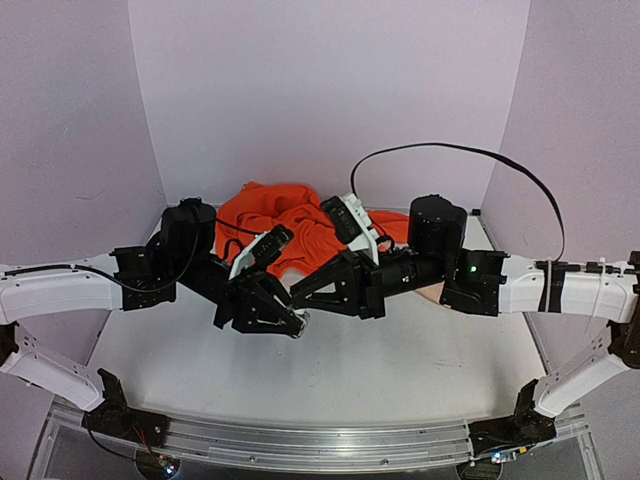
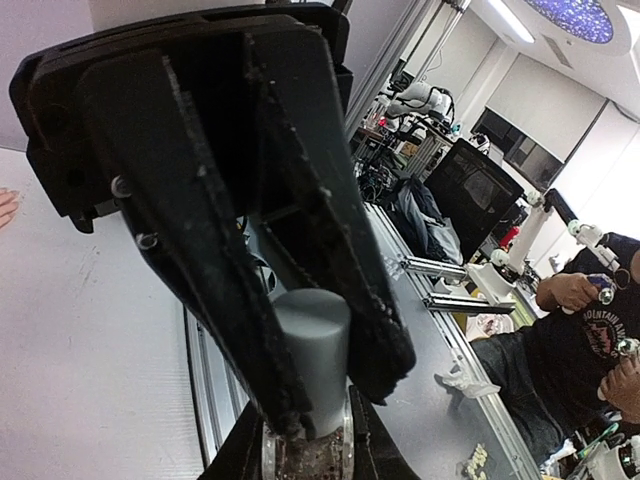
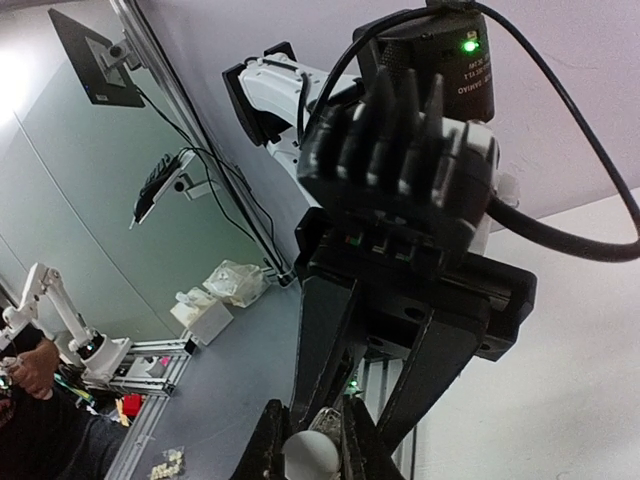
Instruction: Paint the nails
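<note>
The bottle, still held above the table's middle, will go from my right gripper onto the white table [image 1: 397,344] between the mannequin hand and the metal rail.
A small clear bottle [image 2: 305,455] with glittery contents is held between both grippers above the table's middle. My left gripper [image 2: 308,445] is shut on the bottle's body. My right gripper [image 3: 310,445] is shut on the bottle's white cap [image 3: 310,460], which sits on the neck; the cap also shows in the left wrist view [image 2: 315,350]. In the top view the left gripper [image 1: 296,327] and right gripper [image 1: 300,300] meet tip to tip. The orange sleeve [image 1: 290,215] lies behind them. Peach fingertips of the mannequin hand [image 2: 5,205] show at the edge; the nails cannot be made out.
Both arms cross the table's middle and cover most of the mannequin hand. A black cable [image 1: 450,148] loops up from the right arm against the back wall. The white table [image 1: 330,385] runs to a metal rail [image 1: 320,440] at the front edge.
</note>
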Robot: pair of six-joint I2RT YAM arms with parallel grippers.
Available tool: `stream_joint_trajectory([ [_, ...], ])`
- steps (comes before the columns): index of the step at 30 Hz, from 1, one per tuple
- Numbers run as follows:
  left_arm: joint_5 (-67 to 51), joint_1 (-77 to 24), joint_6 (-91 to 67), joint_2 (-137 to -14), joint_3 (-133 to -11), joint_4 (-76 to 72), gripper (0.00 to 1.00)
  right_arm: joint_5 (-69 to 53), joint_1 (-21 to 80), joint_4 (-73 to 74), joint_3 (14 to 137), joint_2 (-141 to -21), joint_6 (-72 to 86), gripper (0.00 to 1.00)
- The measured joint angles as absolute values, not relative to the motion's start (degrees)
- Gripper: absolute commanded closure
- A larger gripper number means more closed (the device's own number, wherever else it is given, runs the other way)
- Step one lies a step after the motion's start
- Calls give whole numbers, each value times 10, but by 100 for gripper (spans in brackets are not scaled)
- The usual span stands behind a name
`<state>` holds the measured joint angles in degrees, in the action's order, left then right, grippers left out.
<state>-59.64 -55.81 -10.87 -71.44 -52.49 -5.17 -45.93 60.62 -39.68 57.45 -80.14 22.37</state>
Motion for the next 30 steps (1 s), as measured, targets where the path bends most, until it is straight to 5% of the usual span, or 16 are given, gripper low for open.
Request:
stream_joint_trajectory([
  [8,-494,-559,-105,-693,-512,-50,100,-404,599,-390,572,-800,214,100],
  [15,-224,-577,-70,-665,-470,-47,99,-55,662,-310,585,-802,244,100],
  [16,-207,-580,-66,-665,-470,-45,95,-16,673,-300,592,-805,248,100],
  [20,-174,-583,-57,-664,-470,-50,49,62,692,-283,609,-813,256,100],
  [23,-129,-571,-64,-664,-469,-39,28,102,697,-274,612,-812,254,100],
  [30,-84,-555,-76,-649,-456,-28,10,145,653,-261,578,-797,258,100],
])
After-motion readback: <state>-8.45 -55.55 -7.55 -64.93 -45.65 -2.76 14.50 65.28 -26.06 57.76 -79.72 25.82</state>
